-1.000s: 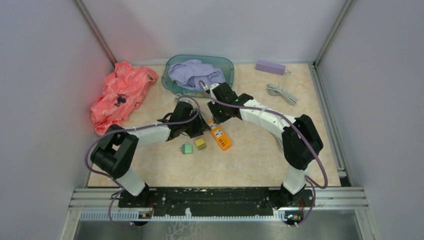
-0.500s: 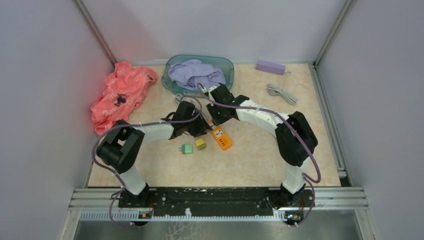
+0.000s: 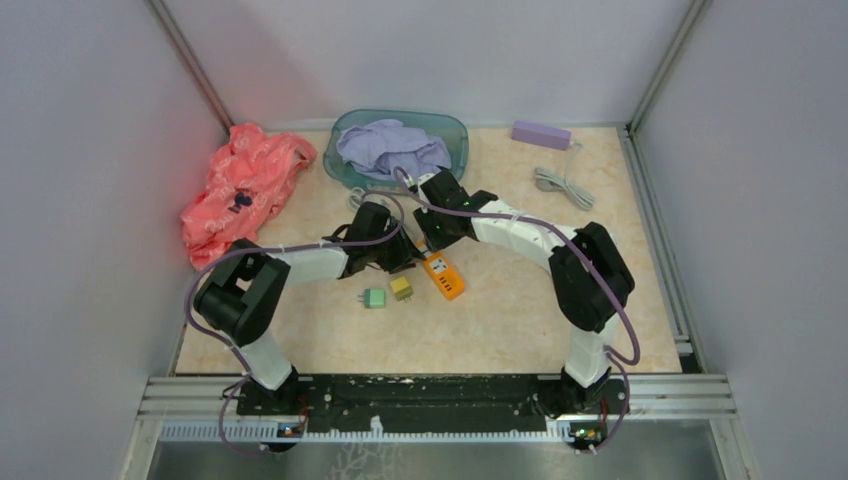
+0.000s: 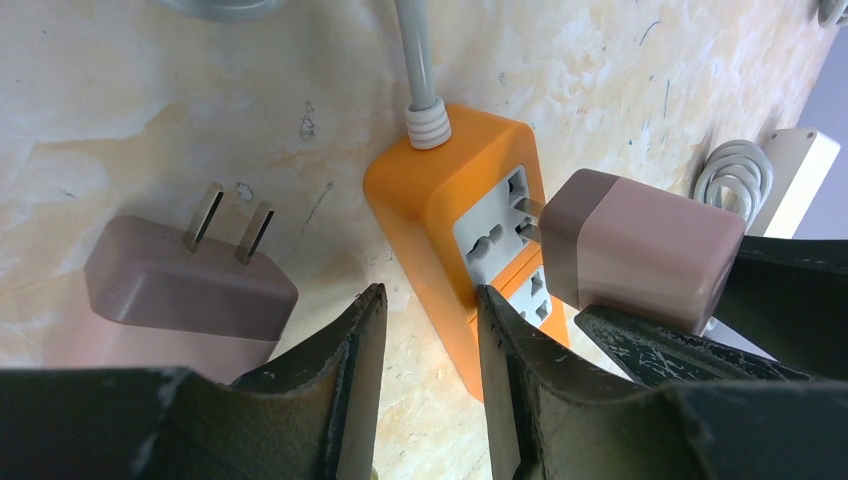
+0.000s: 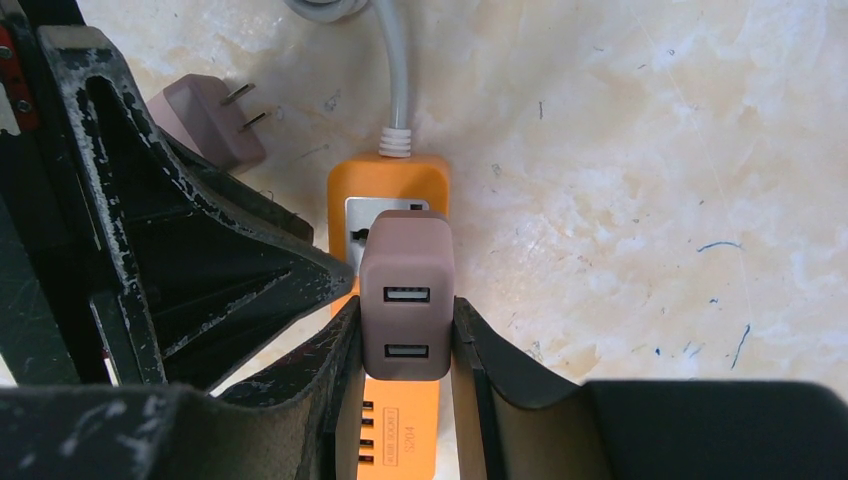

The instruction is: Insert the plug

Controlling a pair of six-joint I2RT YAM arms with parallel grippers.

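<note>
I will use my right gripper to put the mauve plug in the orange power strip's socket (image 3: 426,244) (image 5: 393,236) nearest the grey cord, and I will let go of it there. The plug is now still just above the end socket, and its prongs have yet to go in.
An orange power strip (image 3: 444,277) (image 4: 425,195) (image 5: 394,175) lies mid-table, its grey cord running away. My right gripper (image 5: 406,308) (image 3: 432,244) is shut on a mauve plug (image 5: 407,290) (image 4: 640,250) whose prongs are still just above the strip's end socket. My left gripper (image 4: 428,310) (image 3: 400,258) stands at the strip's left side, jaws a narrow gap apart; its right finger (image 4: 510,350) lies against the strip's face and nothing is clamped between them. A second mauve plug (image 4: 180,285) (image 5: 205,125) lies loose on the table, prongs pointing sideways.
A green plug (image 3: 374,297) and a yellow plug (image 3: 402,287) lie to the left of the strip. Behind are a teal basin (image 3: 455,130) with lilac cloth, a pink cloth (image 3: 245,190), and a purple strip (image 3: 541,134) with coiled cable (image 3: 562,185).
My left gripper's jaws have narrowed and the left arm has shifted slightly beside the strip. The right gripper still holds the mauve plug at the socket.
</note>
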